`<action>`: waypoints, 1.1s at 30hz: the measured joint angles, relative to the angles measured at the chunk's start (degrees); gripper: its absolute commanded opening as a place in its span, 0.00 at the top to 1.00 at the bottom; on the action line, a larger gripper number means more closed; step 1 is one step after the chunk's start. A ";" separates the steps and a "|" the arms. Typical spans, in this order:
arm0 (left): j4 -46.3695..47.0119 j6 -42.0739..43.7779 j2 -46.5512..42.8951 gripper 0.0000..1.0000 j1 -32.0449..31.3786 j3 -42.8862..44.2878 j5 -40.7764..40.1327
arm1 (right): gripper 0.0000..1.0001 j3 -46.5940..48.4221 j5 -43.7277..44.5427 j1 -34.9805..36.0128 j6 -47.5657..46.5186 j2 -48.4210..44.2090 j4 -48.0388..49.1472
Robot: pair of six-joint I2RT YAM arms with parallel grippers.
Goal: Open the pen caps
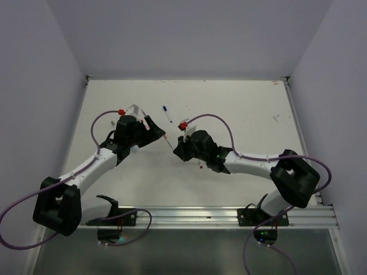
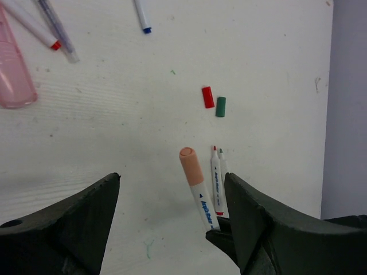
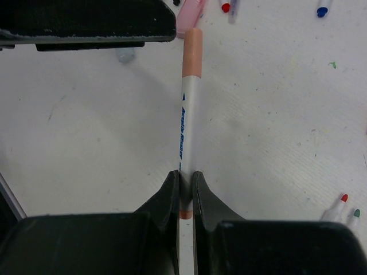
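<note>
The pen is held by its tail end in my right gripper, so I need to take the pen's body nearer the peach cap (image 3: 188,127) before my left gripper pulls that cap off.
My right gripper (image 3: 186,183) is shut on the lower barrel of a slim white pen (image 3: 187,120) and holds it above the table. The pen's peach cap (image 3: 192,51) is still on and points toward my left gripper. In the left wrist view the peach cap (image 2: 191,166) stands between the wide-open jaws of my left gripper (image 2: 172,180), nearer the right jaw and not touching either. A loose red cap (image 2: 208,97) and a loose green cap (image 2: 221,106) lie on the table. From above, the left gripper (image 1: 157,133) and right gripper (image 1: 179,150) meet mid-table.
Two uncapped pens, one red-tipped (image 2: 216,180) and one green-tipped (image 2: 223,166), lie below the held pen. A blue-capped pen (image 2: 143,16), a red-capped pen (image 2: 34,28) and a pink translucent piece (image 2: 14,74) lie farther off. Walls enclose the table (image 1: 241,114) on three sides.
</note>
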 measured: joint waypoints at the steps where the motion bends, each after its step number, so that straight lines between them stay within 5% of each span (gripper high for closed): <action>1: 0.70 -0.28 0.15 0.25 -1.07 0.00 -0.15 | 1.00 -0.50 0.00 0.15 0.26 -0.26 0.48; 13: 4.11 -3.93 5.95 0.47 -5.79 0.46 -2.80 | 1.00 -3.15 0.39 0.72 1.66 -3.48 2.08; 19: 5.38 -5.29 6.45 0.72 -6.51 0.98 -2.75 | 1.00 -3.78 0.44 0.81 1.66 -3.48 2.82; 23: 6.80 -6.91 6.45 0.98 -6.84 1.38 -2.32 | 1.00 -4.11 0.72 0.98 1.81 -3.48 3.23; 25: 7.67 -7.67 6.45 1.00 -7.21 1.64 -1.99 | 1.00 -4.20 1.11 1.11 1.95 -3.48 3.26; 27: 8.28 -7.80 6.45 1.00 -7.41 1.70 -1.97 | 0.92 -4.20 1.29 1.09 2.05 -3.48 3.30; 28: 8.39 -7.80 6.45 1.00 -7.41 1.70 -1.97 | 0.79 -4.20 1.29 1.09 2.12 -3.48 3.37; 31: 8.74 -7.37 6.45 1.00 -7.48 1.70 -1.95 | 0.61 -4.17 1.27 1.09 2.32 -3.48 3.65; 33: 8.74 -6.97 6.45 1.00 -7.52 1.70 -1.95 | 0.56 -3.80 1.25 1.11 2.36 -3.37 3.65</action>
